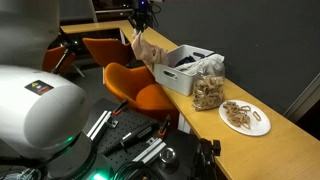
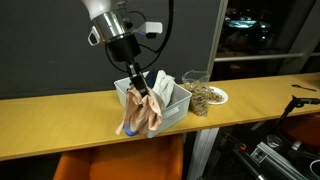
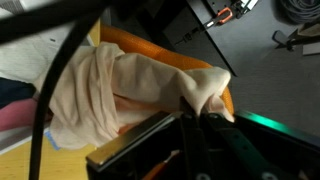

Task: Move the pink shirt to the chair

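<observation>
The pink shirt will go from my gripper onto the nearer orange chair's edge [image 1: 117,94], away from the wooden table.
The pink shirt [image 2: 139,112] is a pale pink bundle that hangs from my gripper [image 2: 139,88], in front of the white bin [image 2: 175,110] and above the table's front edge. It also shows in an exterior view [image 1: 148,50], hanging over the orange chair [image 1: 140,88]. In the wrist view the shirt [image 3: 110,90] drapes down from the jaws [image 3: 195,108], which are shut on a fold of it, with the orange chair seat [image 3: 150,50] behind it. The chair's back shows at the bottom of an exterior view [image 2: 120,160].
A long wooden table [image 2: 60,125] carries the white bin of clothes [image 1: 185,70], a clear bag of snacks [image 1: 209,92] and a white plate of pretzels [image 1: 245,116]. A second orange chair [image 1: 100,50] stands further back. Black equipment [image 1: 140,145] lies on my black mounting plate.
</observation>
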